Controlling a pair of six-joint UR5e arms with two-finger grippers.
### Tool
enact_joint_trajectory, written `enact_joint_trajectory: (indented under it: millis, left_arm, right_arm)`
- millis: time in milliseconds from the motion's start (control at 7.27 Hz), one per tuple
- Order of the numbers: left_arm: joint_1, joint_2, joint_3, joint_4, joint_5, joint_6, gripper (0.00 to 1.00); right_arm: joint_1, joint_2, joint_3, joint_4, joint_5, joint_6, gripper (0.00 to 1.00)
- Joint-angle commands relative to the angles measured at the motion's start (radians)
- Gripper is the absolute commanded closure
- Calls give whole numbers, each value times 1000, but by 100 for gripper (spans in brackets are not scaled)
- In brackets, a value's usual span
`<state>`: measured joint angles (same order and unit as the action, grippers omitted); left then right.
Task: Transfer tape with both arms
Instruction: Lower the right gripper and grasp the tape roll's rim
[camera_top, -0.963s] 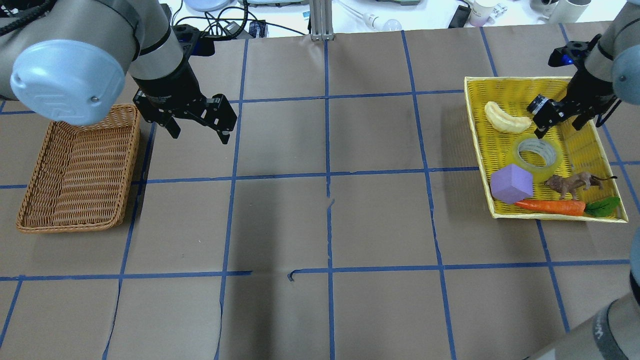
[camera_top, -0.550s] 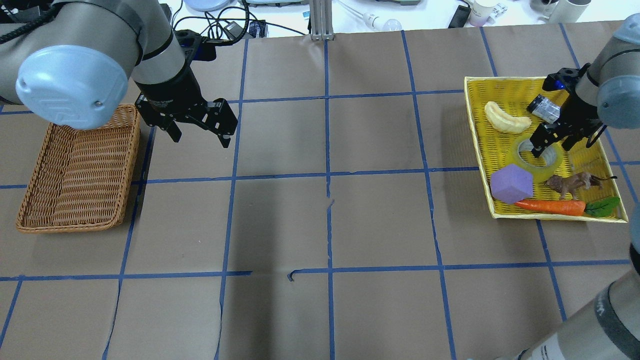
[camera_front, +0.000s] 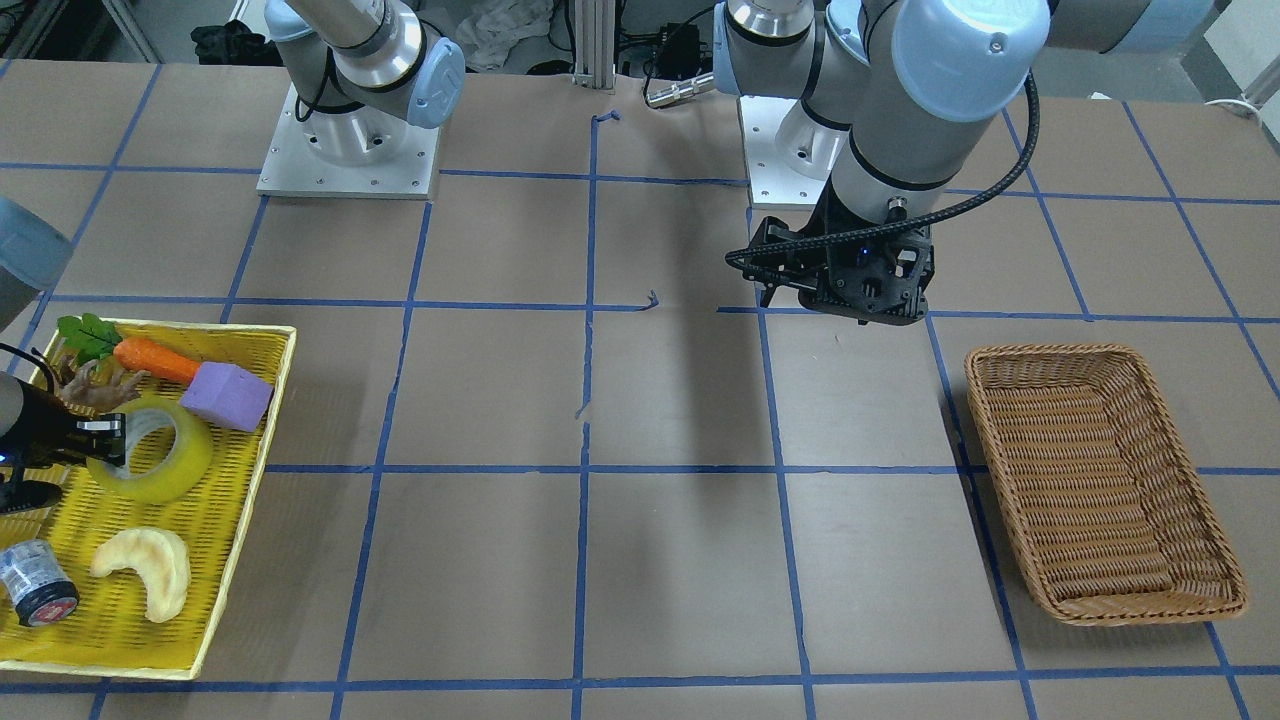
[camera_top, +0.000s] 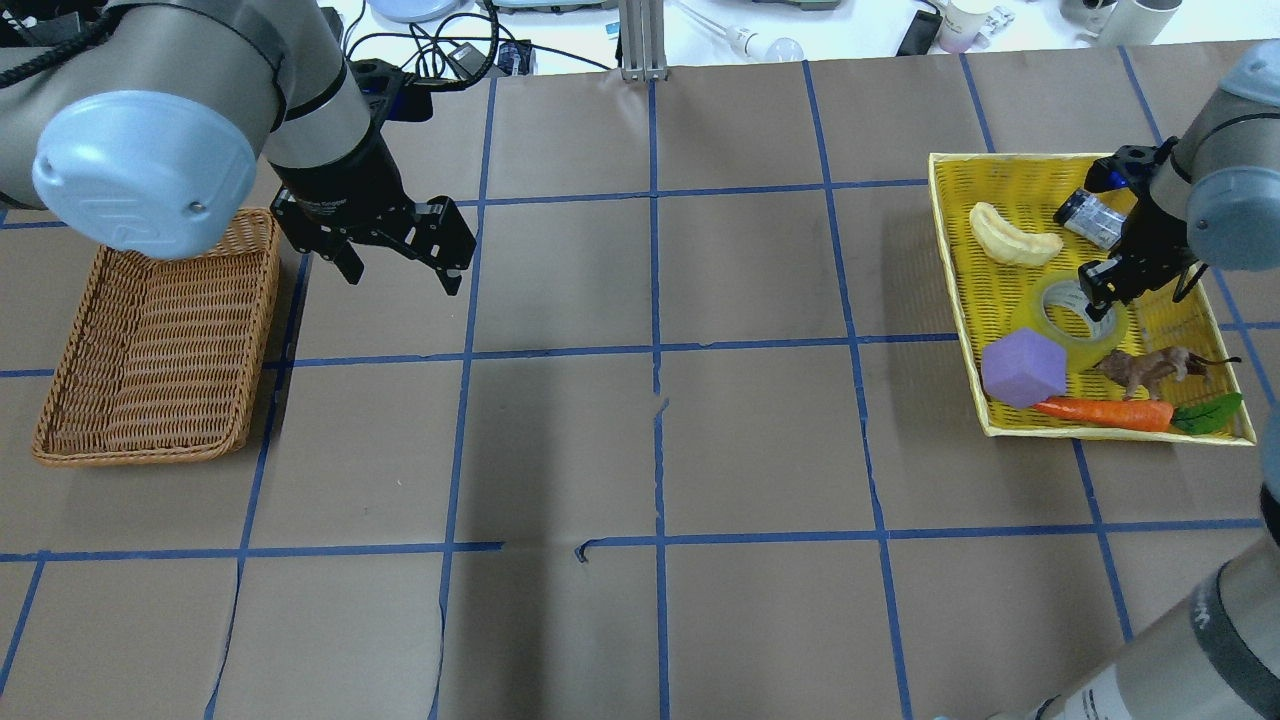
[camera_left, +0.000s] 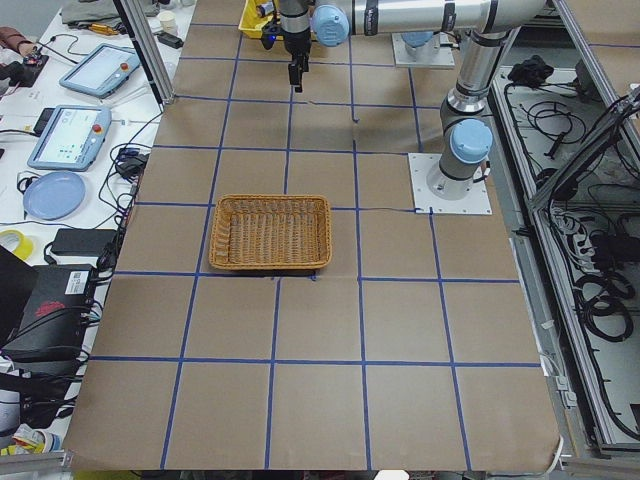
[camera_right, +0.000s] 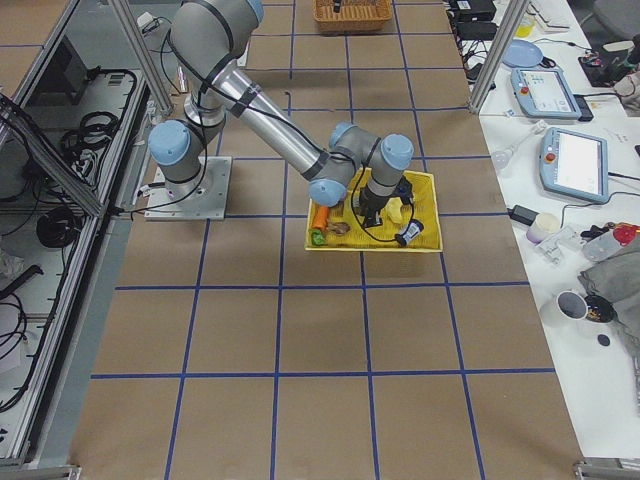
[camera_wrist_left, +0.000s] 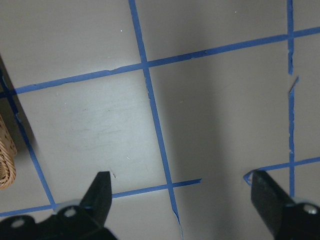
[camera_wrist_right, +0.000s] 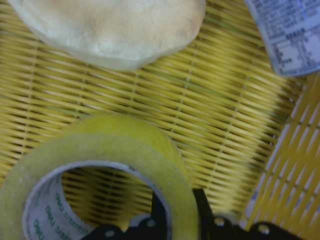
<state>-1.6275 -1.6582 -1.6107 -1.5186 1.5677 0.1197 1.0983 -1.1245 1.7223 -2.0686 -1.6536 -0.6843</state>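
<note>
My right gripper will let go of the tape over the small break in the blue line (camera_front: 587, 410), in the middle of the table between tray and basket.
The tape (camera_top: 1085, 345) is a yellow-green ring lying flat in the yellow tray (camera_top: 1000, 160). It also shows in the front view (camera_front: 190, 465) and fills the right wrist view (camera_wrist_right: 100, 150). My right gripper (camera_top: 1105, 290) is down on it, one finger inside the ring and one outside, shut on the ring's wall (camera_wrist_right: 180, 210). The tape still rests on the tray floor. My left gripper (camera_top: 400, 270) hangs open and empty above bare table, just right of the wicker basket (camera_top: 150, 340); its wrist view (camera_wrist_left: 182, 192) shows paper, blue tape lines and the basket's edge.
The tray also holds a pale banana-shaped piece (camera_top: 1010, 238), a purple block (camera_top: 1020, 368) touching the tape, a toy lion (camera_top: 1145, 368), a carrot (camera_top: 1100, 412) and a small silver-labelled jar with a black lid (camera_front: 35, 585). The wicker basket (camera_front: 1100, 480) holds nothing.
My right gripper has moved from the tray's far side down onto the tape and narrowed around its wall. The left arm has barely moved.
</note>
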Motion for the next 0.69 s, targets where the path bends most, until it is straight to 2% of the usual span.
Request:
enact_joint_trajectory:
  millis: [0,275,550]
  left_arm:
    - [0,0,0,0,0,0,0]
    - [0,0,0,0,2,5,0]
    - [0,0,0,0,2,9,0]
  right_arm:
    - [5,-11,-56,16,6,9,100]
    - [37,-66,-148,100,43,38,100]
    - [180,-110,-173,96,87,157,100]
